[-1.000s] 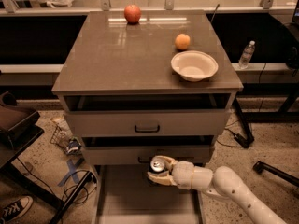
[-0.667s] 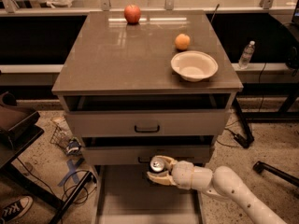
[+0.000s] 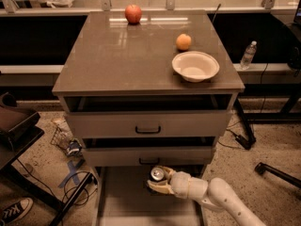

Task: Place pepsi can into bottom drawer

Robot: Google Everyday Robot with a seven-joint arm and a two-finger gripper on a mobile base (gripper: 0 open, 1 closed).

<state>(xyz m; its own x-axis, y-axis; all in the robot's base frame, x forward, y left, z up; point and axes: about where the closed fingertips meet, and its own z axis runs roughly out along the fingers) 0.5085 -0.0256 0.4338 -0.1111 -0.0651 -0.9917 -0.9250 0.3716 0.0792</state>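
My gripper will let go of the pepsi can on the bottom drawer's grey bottom (image 3: 141, 197), just under the handle of the middle drawer.
The pepsi can (image 3: 157, 174) shows its silver top just below the middle drawer's front, held upright in my gripper (image 3: 159, 182). The gripper's pale fingers are shut around the can, and my white arm reaches in from the lower right. The can hangs over the back part of the bottom drawer (image 3: 123, 201), a wide pale grey tray pulled out toward me along the floor. The can's dark body is mostly hidden by the fingers.
The cabinet top (image 3: 117, 55) carries a red apple (image 3: 133, 13), an orange (image 3: 183, 42) and a white bowl (image 3: 195, 65). The two upper drawers (image 3: 148, 124) are shut. A water bottle (image 3: 248, 54) stands at the right; cables and a black stand lie at the left.
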